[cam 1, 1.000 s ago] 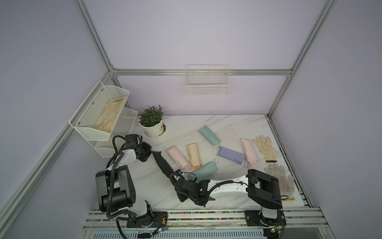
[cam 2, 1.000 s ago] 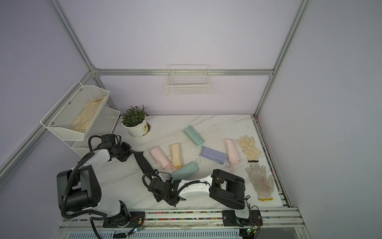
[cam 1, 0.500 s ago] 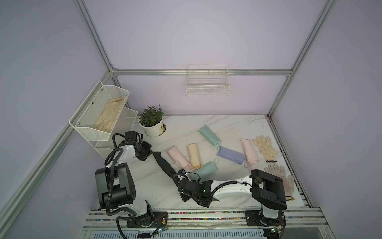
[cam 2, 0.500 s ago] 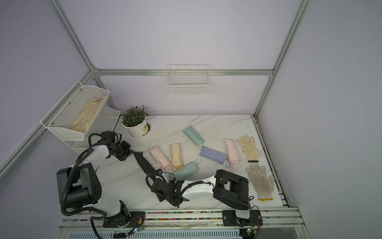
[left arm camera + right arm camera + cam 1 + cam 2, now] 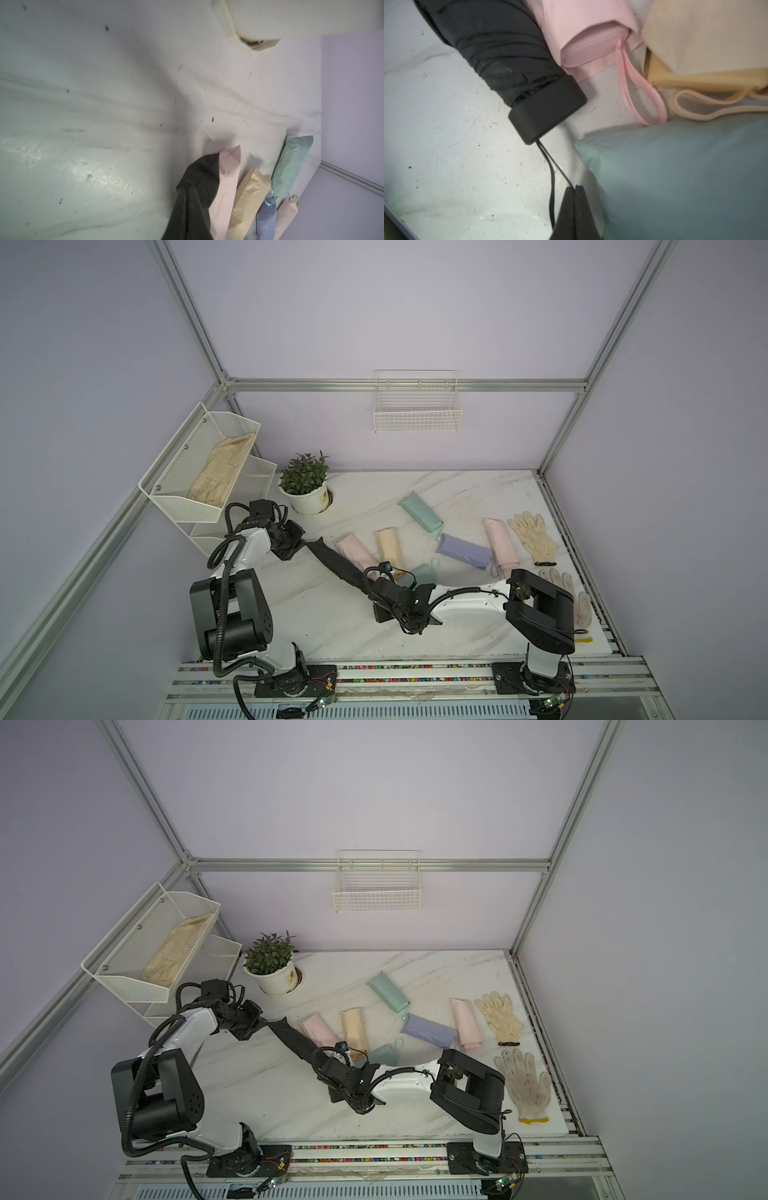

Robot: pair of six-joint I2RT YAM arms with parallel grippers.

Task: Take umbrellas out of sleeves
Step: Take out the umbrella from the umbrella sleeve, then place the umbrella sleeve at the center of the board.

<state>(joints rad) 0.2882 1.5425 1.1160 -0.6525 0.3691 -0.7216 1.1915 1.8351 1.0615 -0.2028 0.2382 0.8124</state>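
Observation:
My left gripper is going to release the empty black sleeve on the marble [image 5: 302, 536] [image 5: 156, 68] in front of the potted plant.
A black umbrella [image 5: 500, 47] lies on the marble table, its blocky handle [image 5: 548, 112] bare. My right gripper [image 5: 575, 187] is shut on its thin black wrist loop [image 5: 550, 166]. In a top view the right gripper [image 5: 372, 587] sits at the umbrella's near end. The black sleeve [image 5: 328, 560] still covers its far part and stretches to my left gripper [image 5: 301, 542], which is shut on the sleeve's end. In the left wrist view the black sleeve [image 5: 193, 197] runs out under the frame edge and the fingers show at the bottom, shut on its end. Pink [image 5: 357, 553], yellow [image 5: 390, 549], mint green [image 5: 420, 512], lilac [image 5: 463, 551] and another pink [image 5: 502, 545] sleeved umbrella lie behind.
Another mint green sleeve [image 5: 422, 574] lies right beside my right gripper. Two cream gloves [image 5: 534, 537] [image 5: 571, 601] lie at the right edge. A potted plant [image 5: 305, 485] and a white wire rack [image 5: 208, 477] stand just behind my left gripper. A wire basket [image 5: 417, 406] hangs on the back wall.
The right arm has drawn slightly to the right with the loop. The black sleeve now looks stretched longer between the two grippers. The left gripper has barely moved.

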